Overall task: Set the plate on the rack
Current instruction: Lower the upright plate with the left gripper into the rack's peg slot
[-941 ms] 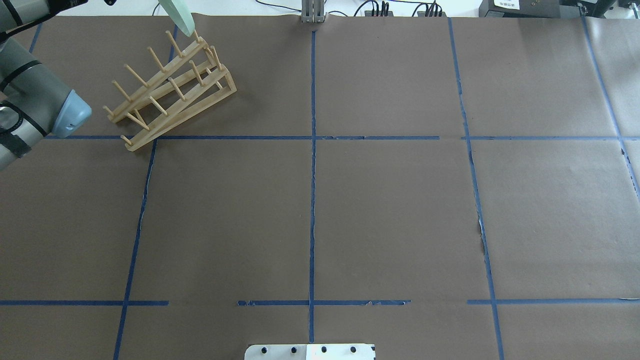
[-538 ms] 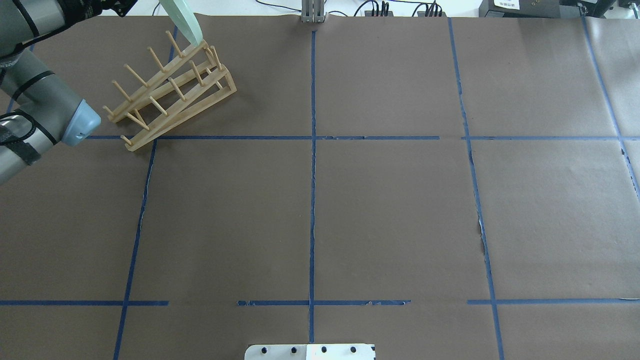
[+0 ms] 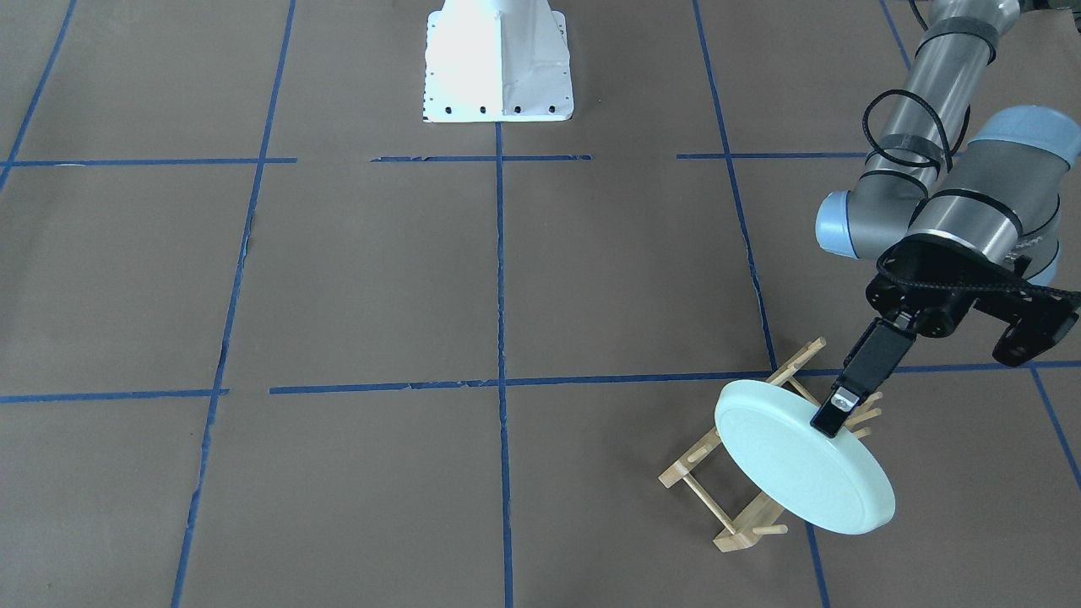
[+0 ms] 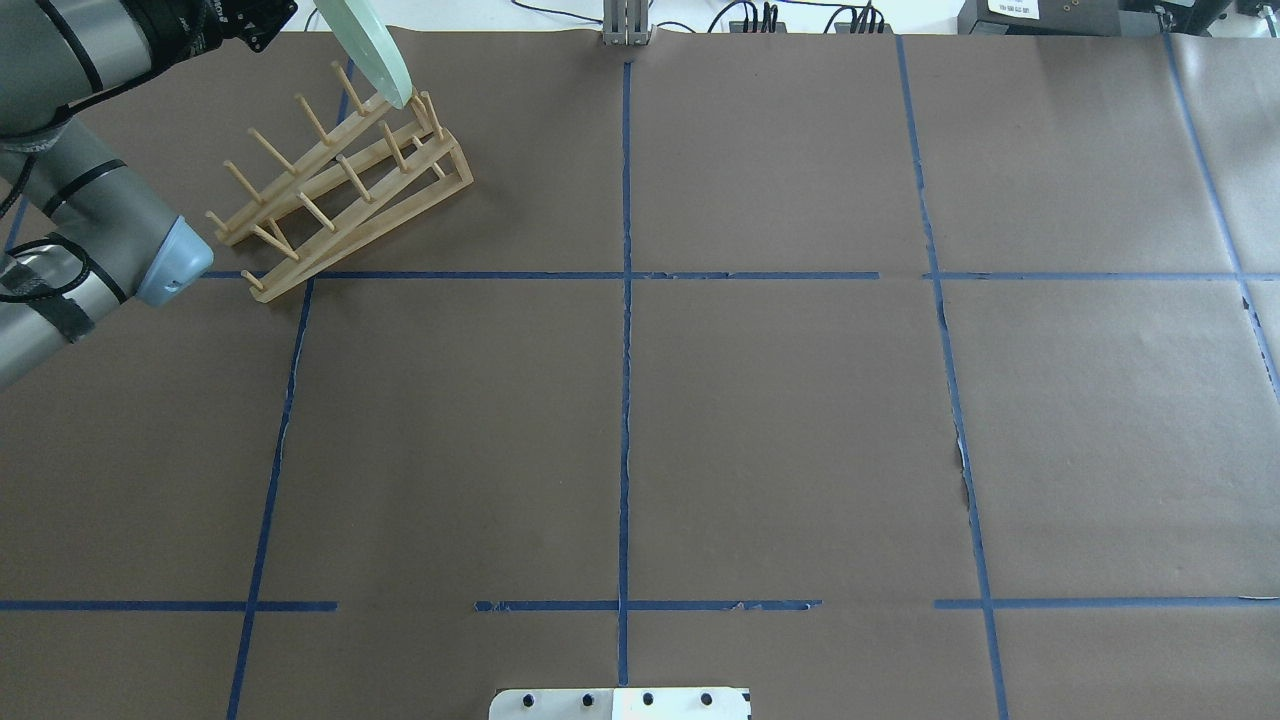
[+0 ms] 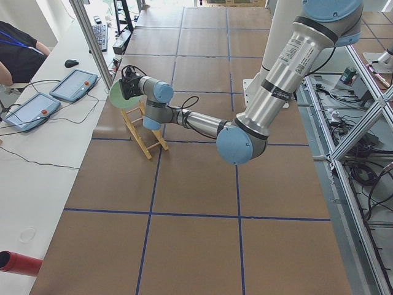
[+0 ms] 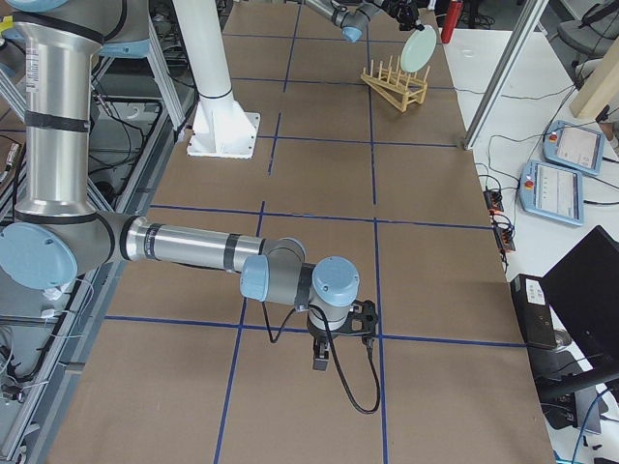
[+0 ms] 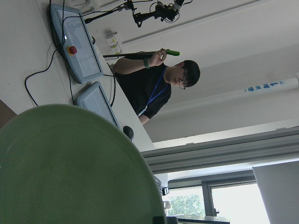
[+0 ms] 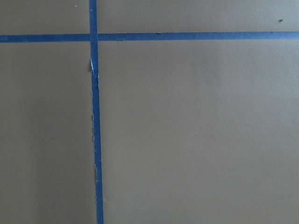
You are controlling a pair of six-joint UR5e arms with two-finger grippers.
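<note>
My left gripper is going to release the plate, now held tilted over the rack, on edge between the pegs at the wooden rack's far end (image 3: 770,482).
My left gripper (image 3: 832,418) is shut on the upper rim of the pale mint-green plate (image 3: 798,460) and holds it on edge, tilted, over the far end of the wooden rack (image 3: 747,528). In the overhead view the plate (image 4: 372,52) shows edge-on, its lower rim at the rack's (image 4: 340,190) far-end pegs. The plate fills the lower left of the left wrist view (image 7: 70,168). My right gripper (image 6: 319,362) shows only in the exterior right view, low over the table far from the rack; I cannot tell whether it is open or shut.
Brown paper with blue tape lines covers the table (image 4: 780,420). The robot's white base (image 3: 498,67) stands at the near edge. Beyond the far edge are touch pendants (image 5: 73,85), cables and an operator (image 7: 159,88). The rack lies at the table's far left corner.
My left arm has swung down. The plate has come almost straight down, toward the rack's end pegs.
</note>
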